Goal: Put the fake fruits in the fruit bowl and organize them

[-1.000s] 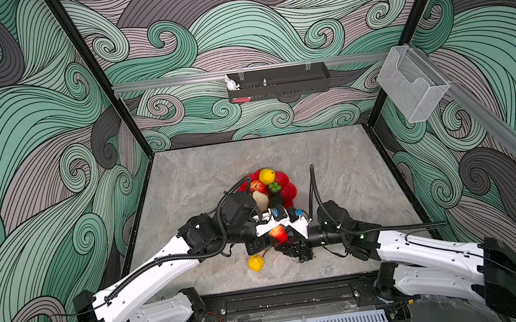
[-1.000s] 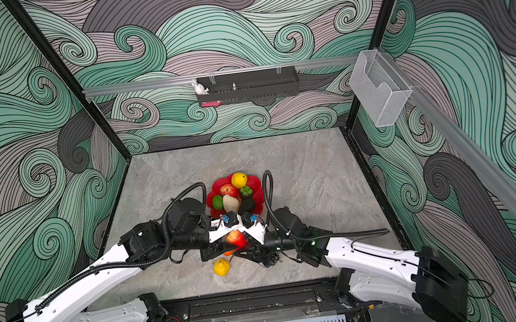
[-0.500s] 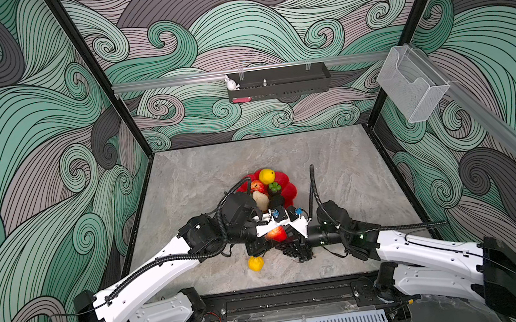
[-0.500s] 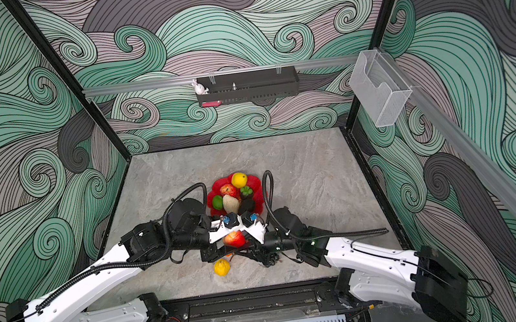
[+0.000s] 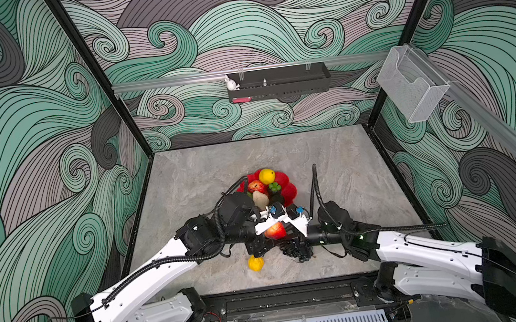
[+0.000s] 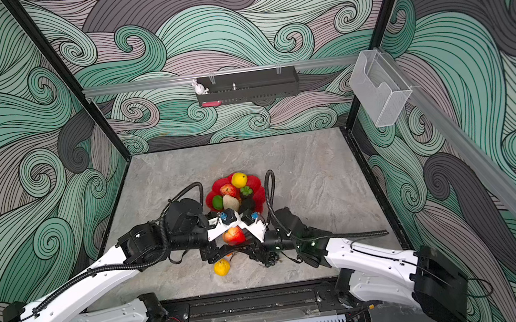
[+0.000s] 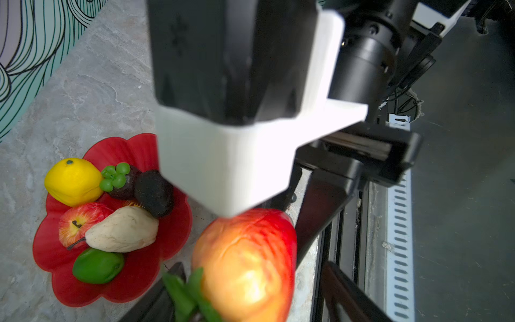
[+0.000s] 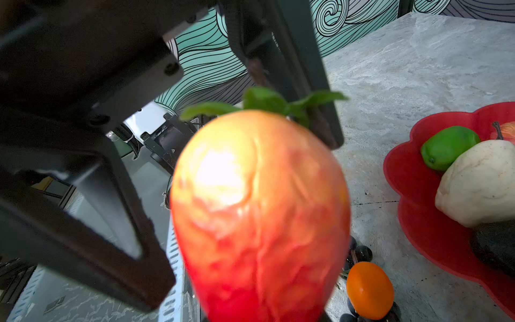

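Observation:
The green leaves are next to one finger of my left gripper, off its middle, so I should move that gripper a little farther out over the fruit and pinch the fruit's leafy stem end (image 8: 265, 103).
A red-orange fruit with green leaves (image 5: 275, 230) (image 6: 234, 235) hangs above the table's front middle, between both grippers. My right gripper (image 8: 259, 312) is shut on its red end (image 8: 259, 209). My left gripper (image 7: 250, 295) is open around its leafy end (image 7: 245, 264), one finger clear of it. The red flower-shaped fruit bowl (image 5: 289, 191) (image 7: 133, 150) lies just behind, holding a yellow fruit (image 7: 73, 181), a red apple (image 7: 78, 223), a cream pear (image 7: 122, 230), a green lime (image 7: 97, 266) and dark pieces. On the table lie a yellow lemon (image 5: 256, 263), a dark grape bunch (image 5: 297, 253) and a small orange fruit (image 8: 369, 290).
A black shelf (image 5: 278, 84) hangs on the back wall and a clear plastic box (image 5: 409, 87) on the right wall. The black front rail (image 5: 288, 296) runs close below the grippers. Both arms cross the front of the grey table (image 5: 217, 167).
My left gripper's jaws have spread apart around the red-orange fruit, while the right gripper has closed a little more on it. Both arms stayed almost where they were.

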Robot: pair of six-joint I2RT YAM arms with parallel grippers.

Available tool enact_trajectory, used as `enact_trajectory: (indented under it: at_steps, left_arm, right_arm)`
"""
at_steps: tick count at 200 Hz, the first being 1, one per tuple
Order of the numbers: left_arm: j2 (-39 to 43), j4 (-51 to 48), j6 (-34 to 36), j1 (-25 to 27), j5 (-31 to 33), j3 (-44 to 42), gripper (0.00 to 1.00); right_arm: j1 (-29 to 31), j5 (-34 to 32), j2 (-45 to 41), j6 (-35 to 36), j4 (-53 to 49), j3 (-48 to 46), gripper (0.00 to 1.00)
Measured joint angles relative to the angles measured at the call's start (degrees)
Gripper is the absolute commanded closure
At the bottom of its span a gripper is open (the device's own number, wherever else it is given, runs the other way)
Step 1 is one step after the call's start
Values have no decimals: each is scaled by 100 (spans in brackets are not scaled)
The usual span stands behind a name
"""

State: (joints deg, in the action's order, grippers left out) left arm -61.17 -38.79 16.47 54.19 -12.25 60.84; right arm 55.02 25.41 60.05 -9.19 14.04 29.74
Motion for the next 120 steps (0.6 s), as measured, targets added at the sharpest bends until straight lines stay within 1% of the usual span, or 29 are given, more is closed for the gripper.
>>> enact_trajectory:
  at_steps: [17, 47, 65, 84, 120]
  left_arm:
    - [0, 2, -33, 0, 31, 0, 27]
    - [2, 4, -92, -2, 127, 0, 22]
    - [17, 7, -144, -4, 149, 0, 22]
    - [31, 15, -177, -13, 155, 0, 27]
    - [11, 11, -195, -17, 114, 0, 42]
  right_arm:
    - [0, -20, 0, -2, 24, -26, 87]
    - [0, -103, -2, -2, 70, -74, 87]
    - [0, -142, -2, 4, 118, -131, 87]
    - [0, -166, -2, 17, 129, -175, 86]
    - [0, -160, 0, 26, 179, -195, 83]
